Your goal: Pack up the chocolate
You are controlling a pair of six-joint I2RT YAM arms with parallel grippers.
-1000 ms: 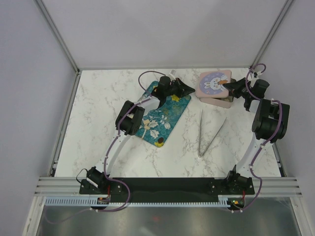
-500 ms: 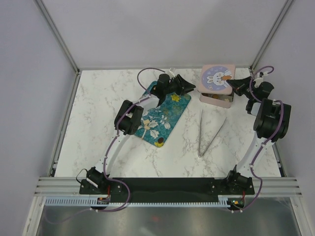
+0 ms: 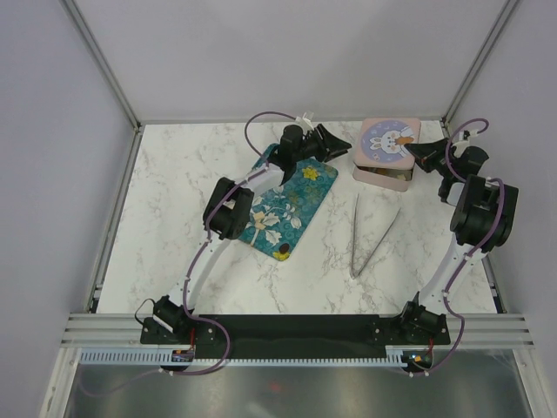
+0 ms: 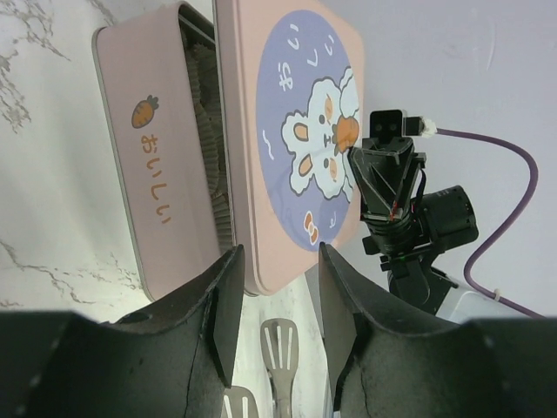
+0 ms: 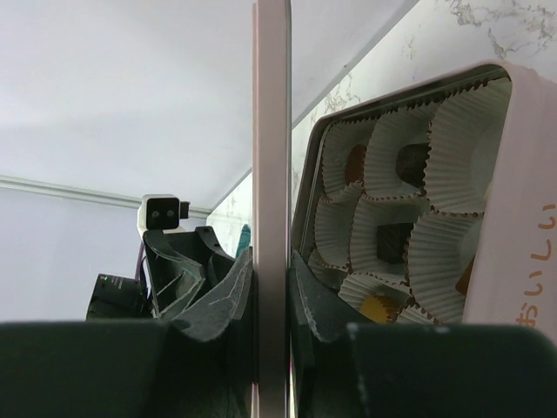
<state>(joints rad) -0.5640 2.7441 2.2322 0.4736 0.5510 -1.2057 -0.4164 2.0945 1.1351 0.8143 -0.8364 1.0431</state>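
The lid slants too far outward, leaving the box's near cups uncovered, so my right gripper should ease it back toward my base, then open and retake the lid's rim point(image 3: 413, 162).
Chocolate point(image 5: 395, 241) sits in white paper cups inside the pink tin box point(image 3: 380, 171): dark pieces, a brown one point(image 5: 353, 163) and a yellow one point(image 5: 379, 307). The pink bunny lid point(image 3: 390, 141) hangs tilted over the box, edge-on point(image 5: 271, 131) in the right wrist view. My right gripper point(image 3: 419, 153) is shut on the lid's right rim. My left gripper point(image 3: 342, 143) stands open just left of the lid, with nothing between its fingers point(image 4: 228, 296). In the left wrist view the lid point(image 4: 287, 131) and the box point(image 4: 148, 174) fill the upper part.
A teal flowered tray point(image 3: 289, 205) lies under the left arm, left of the box. Metal tongs point(image 3: 369, 233) lie on the marble in front of the box, their slotted tips point(image 4: 280, 344) showing between my left fingers. Frame posts stand at the table's back corners.
My left gripper opened and came off the lid's left edge. The right gripper lifted the lid up and to the right, tilting it above the box.
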